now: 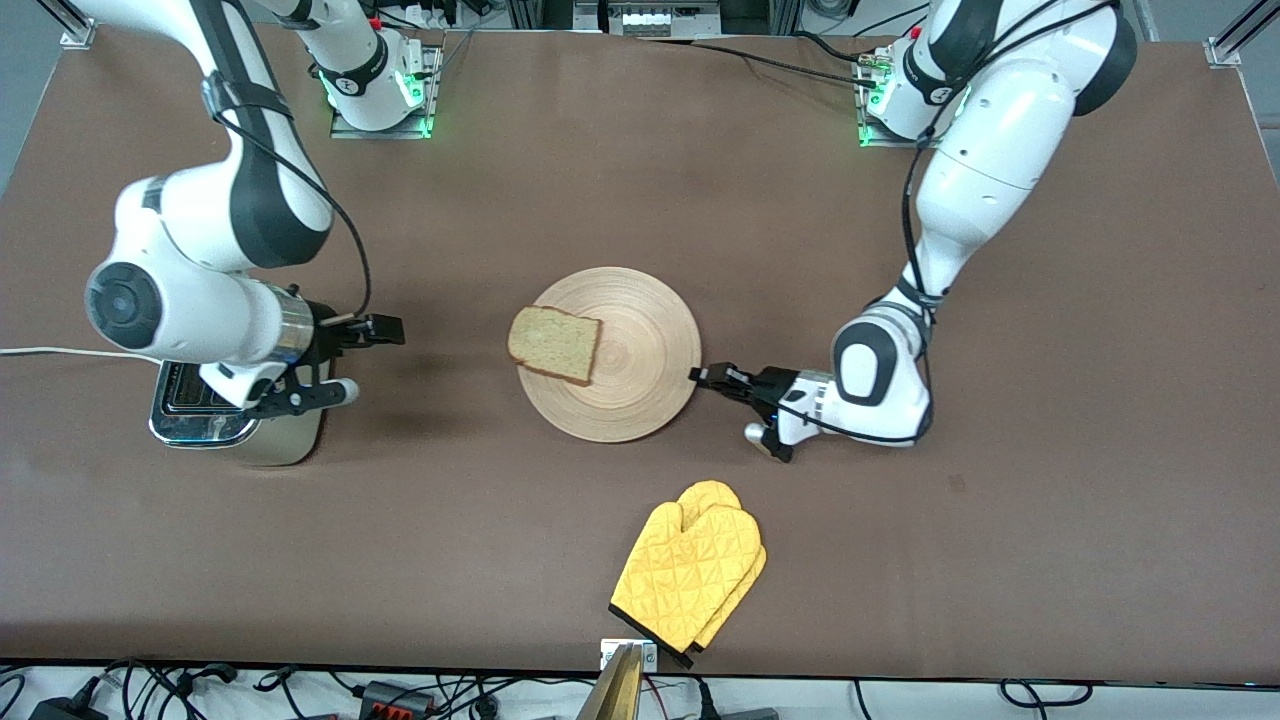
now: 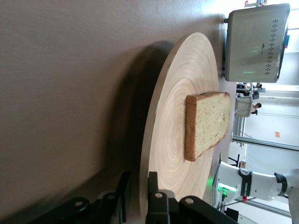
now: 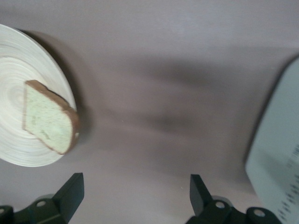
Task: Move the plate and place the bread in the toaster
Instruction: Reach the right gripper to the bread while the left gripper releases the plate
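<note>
Next, my right gripper grabs the toaster-side edge (image 1: 517, 336) (image 3: 72, 139) of the bread slice around its middle, because the bread goes in the toaster.
The light-wood plate (image 1: 645, 350) lies mid-table with the bread slice (image 1: 555, 345) on the part toward the right arm's end. My left gripper (image 1: 700, 378) is low at the plate's rim toward the left arm's end. In the left wrist view its jaws stand narrow, one above and one below the rim (image 2: 145, 186), open around it. The bread (image 2: 208, 123) and toaster (image 2: 254, 42) show there too. My right gripper (image 1: 365, 360) is open and empty over the table between the toaster (image 1: 215, 420) and the plate. The right wrist view shows the plate (image 3: 18, 56), bread (image 3: 46, 116) and toaster side (image 3: 280, 163).
A pair of yellow oven mitts (image 1: 690, 570) lies nearer to the front camera than the plate, by the table's front edge. The toaster's white cord (image 1: 50, 352) runs off the right arm's end of the table.
</note>
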### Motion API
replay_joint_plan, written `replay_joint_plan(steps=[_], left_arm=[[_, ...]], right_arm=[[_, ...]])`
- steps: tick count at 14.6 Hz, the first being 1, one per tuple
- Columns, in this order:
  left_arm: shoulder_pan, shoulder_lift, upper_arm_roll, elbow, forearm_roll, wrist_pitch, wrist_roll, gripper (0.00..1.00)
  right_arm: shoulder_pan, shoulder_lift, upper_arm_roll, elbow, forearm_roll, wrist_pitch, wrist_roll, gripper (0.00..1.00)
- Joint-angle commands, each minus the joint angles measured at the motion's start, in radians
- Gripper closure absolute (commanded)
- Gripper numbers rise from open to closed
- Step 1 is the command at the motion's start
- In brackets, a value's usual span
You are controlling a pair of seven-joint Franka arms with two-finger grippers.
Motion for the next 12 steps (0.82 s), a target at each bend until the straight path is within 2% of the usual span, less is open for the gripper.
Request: replay_joint_plan(steps=[1,6,9,11,12], left_arm=[[0.066,-0.020,0.000,0.024,0.074,-0.096,-0.009,0.79],[0.057,-0.020,-0.008,0.018,0.060,-0.098,-0.017,0.79],[0.102,-0.040,0.001,0.025,0.079,-0.117,-0.015,0.79],[0.134,-0.045,0.001,0.055,0.137,-0.165,-0.018,0.78],[0.160,-0.045,0.001,0.077,0.172,-0.177,-0.021,0.78]], right_arm=[[0.043,0.038,-0.004,0.005,0.050,0.043,0.076,0.00],[0.077,0.053,-0.003,0.005,0.055,0.075,0.110,0.00],[0.103,0.056,-0.003,-0.023,0.072,0.129,0.136,0.00],[0.115,0.058,-0.003,-0.057,0.080,0.170,0.150,0.00],[0.121,0.058,-0.003,-0.080,0.127,0.188,0.160,0.00]])
